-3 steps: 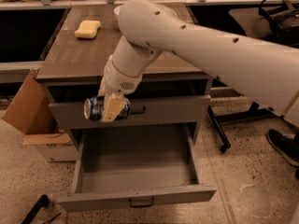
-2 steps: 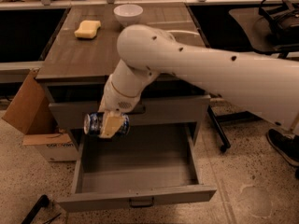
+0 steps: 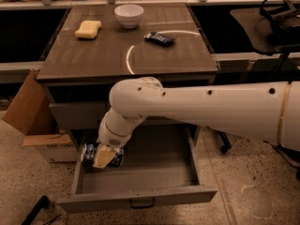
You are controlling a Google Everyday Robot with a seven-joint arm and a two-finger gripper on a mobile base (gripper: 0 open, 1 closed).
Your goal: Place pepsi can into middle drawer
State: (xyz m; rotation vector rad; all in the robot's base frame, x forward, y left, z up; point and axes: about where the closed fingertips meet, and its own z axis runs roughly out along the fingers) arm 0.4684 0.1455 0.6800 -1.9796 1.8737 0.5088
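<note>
Next, my gripper sets the pepsi can down and releases it on the middle drawer's bottom [image 3: 117, 162], at a spot slightly toward the cardboard box from the drawer's centre.
The pepsi can [image 3: 90, 153] is blue with a silver end, held sideways in my gripper [image 3: 103, 157]. My gripper is shut on the can and holds it low over the left side of the open middle drawer [image 3: 140, 201]. The drawer is pulled out wide, its grey front with a small dark handle facing the camera. My white arm [image 3: 197, 109] reaches across the cabinet front and hides the upper drawer front's right part.
On the cabinet top sit a white bowl [image 3: 129, 15], a yellow sponge [image 3: 88, 29] and a flat dark snack packet [image 3: 159, 38]. A cardboard box [image 3: 35, 121] stands left of the cabinet. A chair base [image 3: 225, 146] is at the right.
My gripper has lowered with the can from the upper drawer front's height down into the left side of the open middle drawer. The arm has dropped, uncovering the cabinet top.
</note>
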